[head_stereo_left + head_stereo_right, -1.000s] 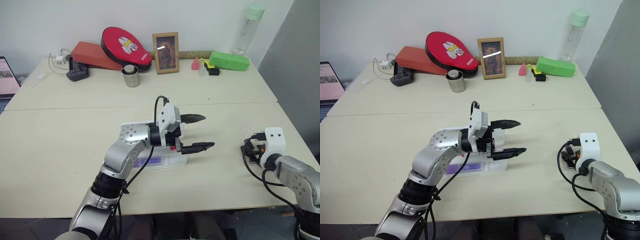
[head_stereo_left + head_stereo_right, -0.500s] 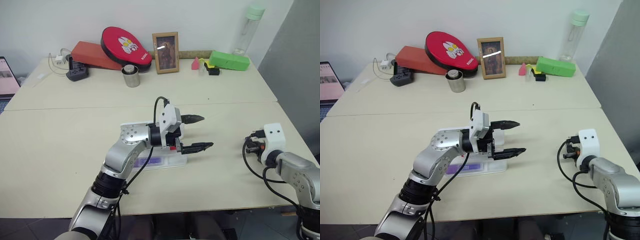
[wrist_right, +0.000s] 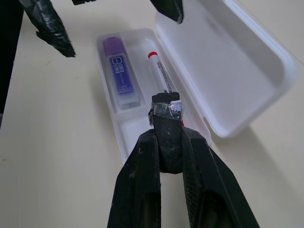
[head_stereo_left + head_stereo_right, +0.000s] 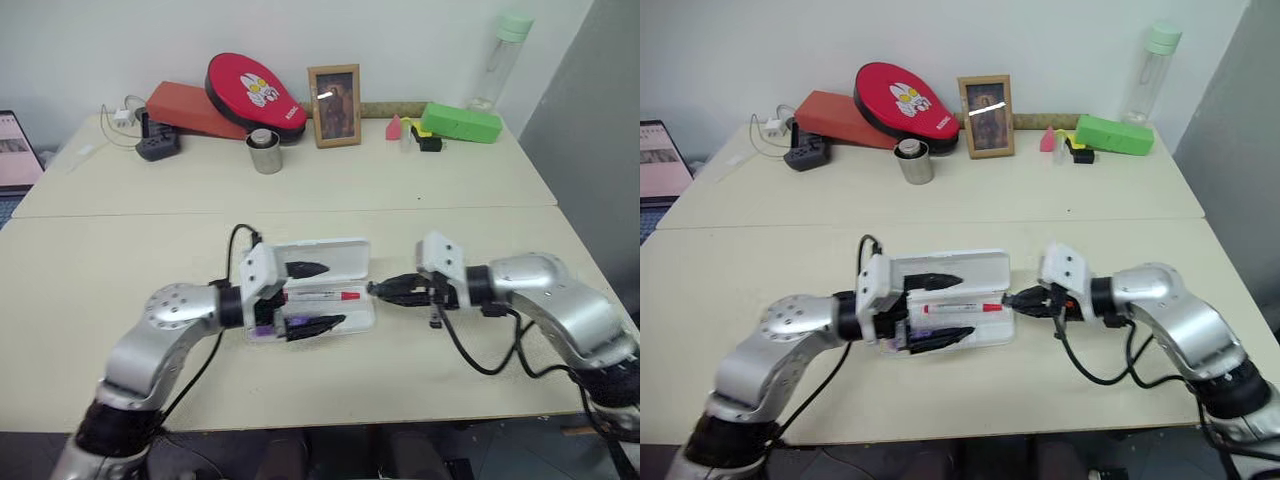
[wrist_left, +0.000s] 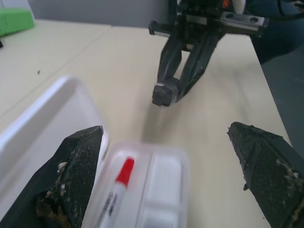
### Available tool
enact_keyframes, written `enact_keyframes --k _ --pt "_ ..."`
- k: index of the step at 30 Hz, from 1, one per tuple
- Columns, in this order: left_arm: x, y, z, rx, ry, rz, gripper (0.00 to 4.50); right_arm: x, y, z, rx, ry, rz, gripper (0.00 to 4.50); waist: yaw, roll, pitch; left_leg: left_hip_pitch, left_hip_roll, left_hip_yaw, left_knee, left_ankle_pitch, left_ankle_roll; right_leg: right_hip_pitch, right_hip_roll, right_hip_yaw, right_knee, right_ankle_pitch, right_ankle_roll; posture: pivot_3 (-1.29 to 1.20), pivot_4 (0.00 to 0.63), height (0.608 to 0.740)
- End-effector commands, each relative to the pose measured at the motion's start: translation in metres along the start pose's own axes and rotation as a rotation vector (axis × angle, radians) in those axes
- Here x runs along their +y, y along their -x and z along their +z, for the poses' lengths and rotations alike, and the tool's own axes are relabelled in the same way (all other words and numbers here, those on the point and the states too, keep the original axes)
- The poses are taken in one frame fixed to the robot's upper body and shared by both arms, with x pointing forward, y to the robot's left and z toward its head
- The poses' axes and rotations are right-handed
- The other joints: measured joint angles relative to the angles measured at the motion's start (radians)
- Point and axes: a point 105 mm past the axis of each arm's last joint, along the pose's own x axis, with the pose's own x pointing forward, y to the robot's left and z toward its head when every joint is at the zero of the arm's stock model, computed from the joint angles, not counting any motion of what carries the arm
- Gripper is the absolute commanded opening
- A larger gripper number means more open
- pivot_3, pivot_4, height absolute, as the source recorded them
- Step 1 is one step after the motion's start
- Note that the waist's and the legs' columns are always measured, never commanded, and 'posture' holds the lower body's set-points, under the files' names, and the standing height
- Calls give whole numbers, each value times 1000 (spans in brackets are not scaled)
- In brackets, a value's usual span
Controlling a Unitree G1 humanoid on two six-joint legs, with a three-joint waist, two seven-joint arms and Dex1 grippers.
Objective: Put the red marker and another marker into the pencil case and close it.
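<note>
My right gripper is going to set the small black block down in the tray's empty compartment (image 4: pixel 352 321) (image 3: pixel 137 136), which lies just short of the purple marker.
The pencil case (image 4: pixel 338 255) lies open at the table's middle, its lid (image 3: pixel 237 61) folded back. Inside, the red marker (image 4: pixel 322 296) lies along the tray with the purple marker (image 3: pixel 121 78) beside it. My left gripper (image 4: pixel 333 294) is open, one finger (image 4: pixel 305 268) over the lid and the other (image 4: pixel 315 322) over the tray's near side. My right gripper (image 3: pixel 165 107) is shut on a small black block, its tips at the case's right end, close to the red marker's cap (image 5: pixel 125 171). The left wrist view shows that shut right gripper (image 5: pixel 165 94) just past the case.
Along the back of the table stand a green box (image 4: pixel 460 121), a clear bottle (image 4: pixel 500 60), a picture frame (image 4: pixel 334 92), a metal cup (image 4: pixel 264 152), a red pad (image 4: pixel 252 90) and a black game controller (image 4: pixel 158 147). A screen (image 4: pixel 15 150) sits at the far left.
My left gripper drew back to the left, uncovering the open case with both markers inside. My right arm swung in from the table's right edge to the case's right end, turned and shut.
</note>
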Motion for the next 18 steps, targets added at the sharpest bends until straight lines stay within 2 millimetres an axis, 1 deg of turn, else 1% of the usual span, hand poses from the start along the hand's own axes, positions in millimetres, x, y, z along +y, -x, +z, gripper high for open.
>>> enact_keyframes --k 1,3,6,11,18 --pt "1 19 11 -10 -32 50 4500 3 -18 -1 32 42 67 270 3 0 0 0 0 0 0 0 0 0 0 0 0 0 0 0 150 740" --pt "0 26 9 5 -21 69 4500 2 -26 -6 55 43 85 270 5 0 0 -1 0 -1 0 0 0 0 0 -1 0 0 0 0 150 740" --pt "0 30 8 18 -23 91 4500 8 -30 -10 79 44 126 270 6 0 0 -2 0 -1 0 0 0 -1 -1 -1 0 0 0 0 150 740" --pt "-2 26 10 11 -25 90 4500 7 -34 -18 116 41 128 270 2 0 0 -1 0 0 0 0 0 -1 -1 -1 0 0 0 0 150 740" --pt "-2 19 12 -4 -26 95 4500 4 -40 -18 120 41 116 270 2 0 0 -1 1 0 0 0 0 -2 0 -1 0 0 0 0 150 740"
